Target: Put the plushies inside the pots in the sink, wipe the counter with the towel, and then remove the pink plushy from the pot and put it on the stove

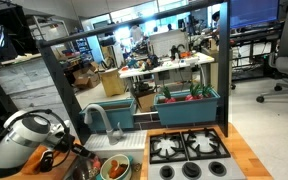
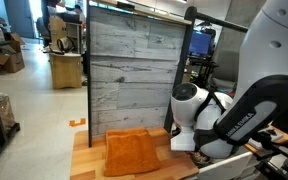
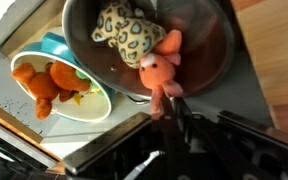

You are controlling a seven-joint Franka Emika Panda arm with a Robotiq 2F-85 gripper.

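Note:
The robot's gripper should release the pink plushy on the black stove grate [image 1: 172,143] that is nearest the sink, toward the teal bin.
In the wrist view a metal pot [image 3: 199,55] holds a spotted cream plushy [image 3: 119,32] and a pink plushy [image 3: 159,68]. The pink plushy hangs over the pot's near rim. My gripper [image 3: 169,106] is shut on its lower limb, with the dark fingers close together. Beside the pot, a teal bowl [image 3: 84,100] holds an orange plushy [image 3: 52,82]. The bowl also shows in an exterior view [image 1: 115,168]. The orange towel [image 2: 129,152] lies flat on the wooden counter. The stove [image 1: 189,148] stands to the right of the sink.
My arm [image 1: 29,135] leans low over the sink by the faucet [image 1: 96,120]. A tall wooden back panel [image 2: 134,70] stands behind the counter. The metal pot lies just under the gripper. A teal bin with items [image 1: 187,102] stands behind the stove.

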